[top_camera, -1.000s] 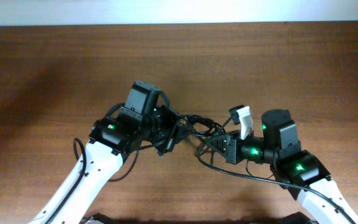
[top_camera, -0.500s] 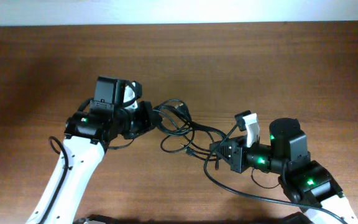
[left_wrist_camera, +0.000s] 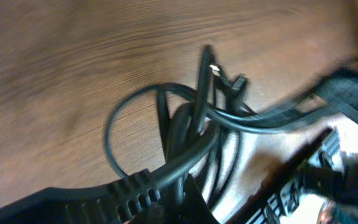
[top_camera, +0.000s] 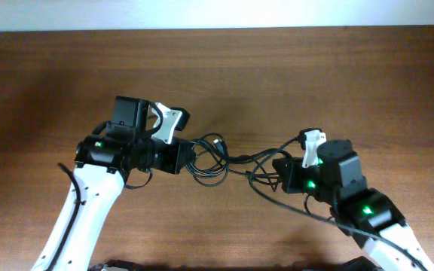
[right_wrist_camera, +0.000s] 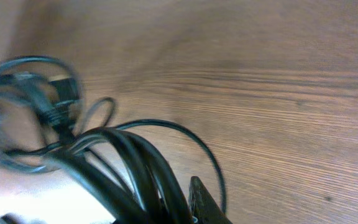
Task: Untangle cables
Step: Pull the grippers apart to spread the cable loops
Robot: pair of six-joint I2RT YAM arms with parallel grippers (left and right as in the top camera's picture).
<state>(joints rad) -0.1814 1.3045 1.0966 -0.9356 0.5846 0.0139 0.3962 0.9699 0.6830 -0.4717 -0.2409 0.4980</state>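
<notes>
I will let go of the heap of black cables on the brown wooden table (top_camera: 218, 159) between my two grippers with my left gripper.
The black cables (top_camera: 221, 159) lie as one loose tangle of loops stretched between my two grippers at the table's middle. My left gripper (top_camera: 188, 156) is shut on the tangle's left end; the left wrist view shows a ribbed plug (left_wrist_camera: 123, 186) and cords (left_wrist_camera: 197, 124) pinched in the jaws (left_wrist_camera: 188, 193), with a small plug end (left_wrist_camera: 213, 70) sticking up. My right gripper (top_camera: 277, 175) is shut on a bundle of cords (right_wrist_camera: 135, 168) at the tangle's right end, beside one finger (right_wrist_camera: 207, 205). The right arm's own cable trails off toward the front right (top_camera: 307, 214).
The brown wooden table (top_camera: 277, 83) runs to a white wall edge at the back (top_camera: 217, 15). Both white arms reach in from the front edge, left arm (top_camera: 81, 218) and right arm (top_camera: 383, 226).
The right gripper has moved back and right, and the left gripper left. The tangle has been drawn out into a longer, flatter run between them.
</notes>
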